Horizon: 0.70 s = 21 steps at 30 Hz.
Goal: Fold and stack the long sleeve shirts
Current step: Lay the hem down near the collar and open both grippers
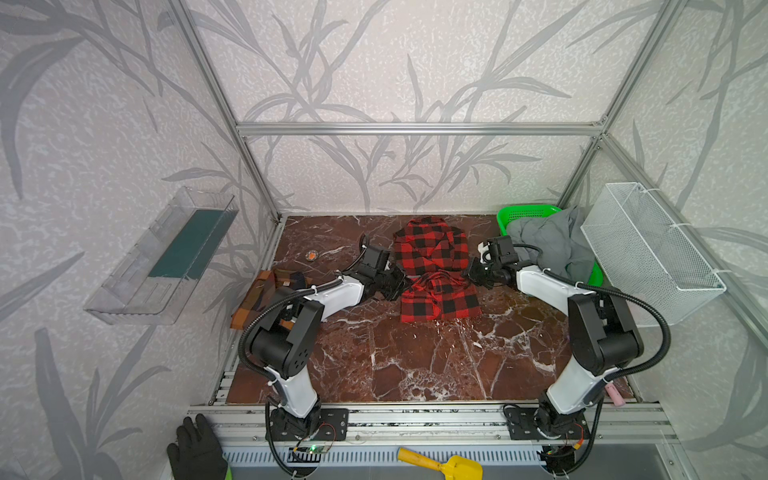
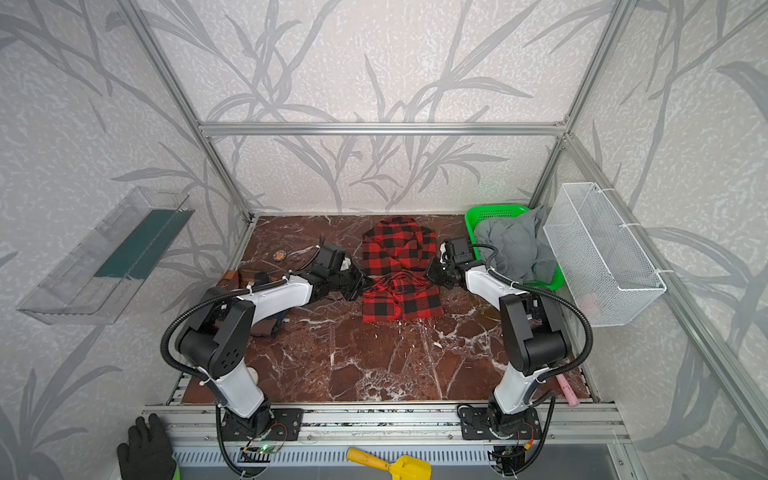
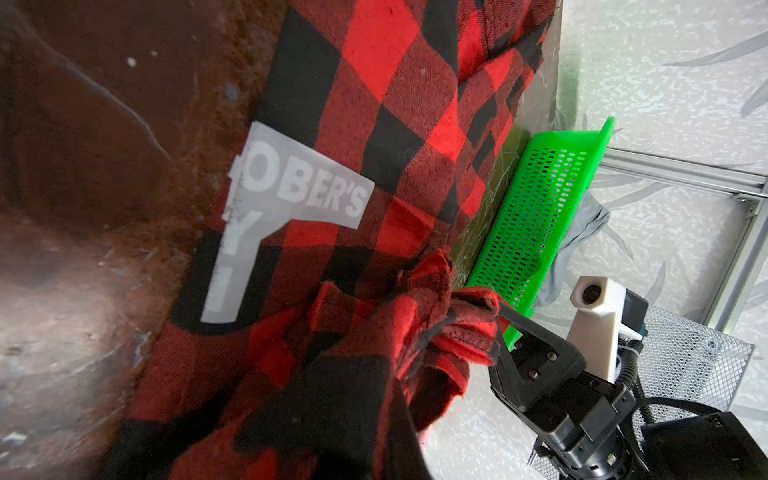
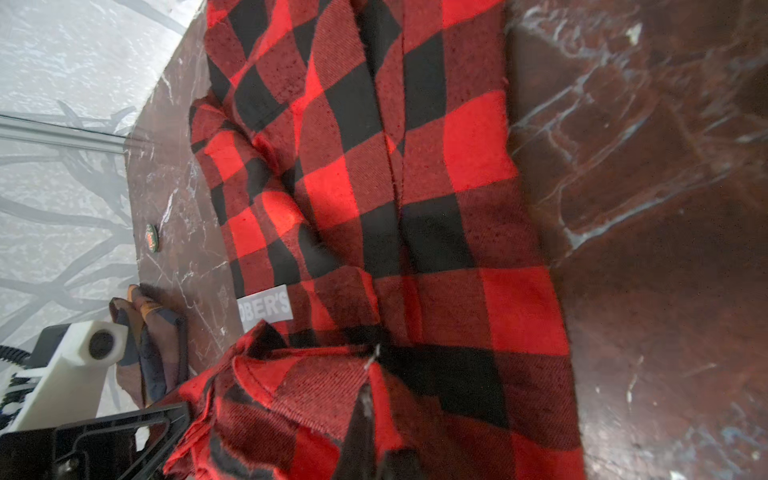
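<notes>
The bunched fold across the checked shirt holds the cloth gathered, so the robot's left gripper needs to open, back away and grasp the shirt's side edge nearer the hem point(image 1: 404, 302).
The red-and-black checked long sleeve shirt point(image 1: 432, 253) point(image 2: 397, 249) lies in the middle of the marble table, with a bunched ridge of cloth across its middle. My left gripper point(image 1: 402, 283) point(image 2: 360, 283) is shut on the ridge's left end. My right gripper point(image 1: 468, 274) point(image 2: 429, 272) is shut on its right end, and the left wrist view shows it point(image 3: 505, 320) pinching a fold. Cloth covers each gripper's own jaws in its wrist view. A grey label point(image 3: 291, 195) point(image 4: 266, 305) shows on the shirt. The brown plaid shirt point(image 1: 266, 291) point(image 2: 249, 276) lies folded at the left, partly under my left arm.
A green basket point(image 1: 528, 212) with grey cloth point(image 1: 548, 243) stands at the back right, beside a white wire basket point(image 1: 648, 249) on the right wall. A clear tray point(image 1: 166, 257) hangs on the left wall. A small round disc point(image 1: 311, 255) lies at the back left.
</notes>
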Tool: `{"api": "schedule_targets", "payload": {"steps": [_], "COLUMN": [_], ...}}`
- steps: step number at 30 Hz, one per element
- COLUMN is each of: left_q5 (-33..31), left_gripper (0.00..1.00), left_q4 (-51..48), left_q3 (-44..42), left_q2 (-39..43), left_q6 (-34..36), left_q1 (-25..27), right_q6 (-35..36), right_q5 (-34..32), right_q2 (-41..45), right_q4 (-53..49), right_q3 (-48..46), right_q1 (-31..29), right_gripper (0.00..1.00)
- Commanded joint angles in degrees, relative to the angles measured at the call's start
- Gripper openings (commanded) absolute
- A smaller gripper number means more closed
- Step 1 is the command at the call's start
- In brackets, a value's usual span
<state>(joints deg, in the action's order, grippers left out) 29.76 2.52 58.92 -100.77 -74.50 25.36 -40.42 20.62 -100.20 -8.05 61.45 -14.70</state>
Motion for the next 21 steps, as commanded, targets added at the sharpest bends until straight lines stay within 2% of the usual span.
{"api": "schedule_targets", "payload": {"steps": [1, 4, 6, 11, 15, 20, 21], "left_q5": [0.9, 1.5, 1.9, 0.9, -0.4, -2.9, -3.0], "left_gripper": [0.0, 0.11, 0.22, 0.38, 0.4, 0.41, 0.41], "left_q4": [-1.7, -1.9, -2.5, -10.0, -15.9, -22.5, -22.8], "left_q3": [1.6, 2.1, 3.0, 8.2, 11.5, 10.8, 10.0], "left_q2": [-1.0, -1.7, -1.5, 1.4, 4.6, 9.5, 10.5], "left_q6": [1.0, 1.0, 1.2, 5.2, 8.6, 13.1, 13.5], "left_q1": [-0.5, -0.8, -1.1, -1.8, -2.6, -2.8, -2.8], "right_q6": [0.7, 0.7, 0.7, 1.5, 3.4, 3.5, 5.2], "right_q5": [-1.9, -2.2, -1.3, -2.7, -4.4, -5.6, -4.9], "right_q2": [-1.8, -3.5, -4.3, -1.6, 0.4, 4.4, 4.3], "right_q4": [0.1, 0.0, -0.9, -3.3, -7.7, -8.5, -8.5], "right_q3": [1.5, 2.1, 3.0, 4.6, 7.7, 7.2, 7.4], "right_q1": [0.4, 0.4, 0.4, 0.2, 0.4, 0.3, 0.3], "right_gripper": [0.0, 0.0, 0.01, 0.28, 0.44, 0.55, 0.56]}}
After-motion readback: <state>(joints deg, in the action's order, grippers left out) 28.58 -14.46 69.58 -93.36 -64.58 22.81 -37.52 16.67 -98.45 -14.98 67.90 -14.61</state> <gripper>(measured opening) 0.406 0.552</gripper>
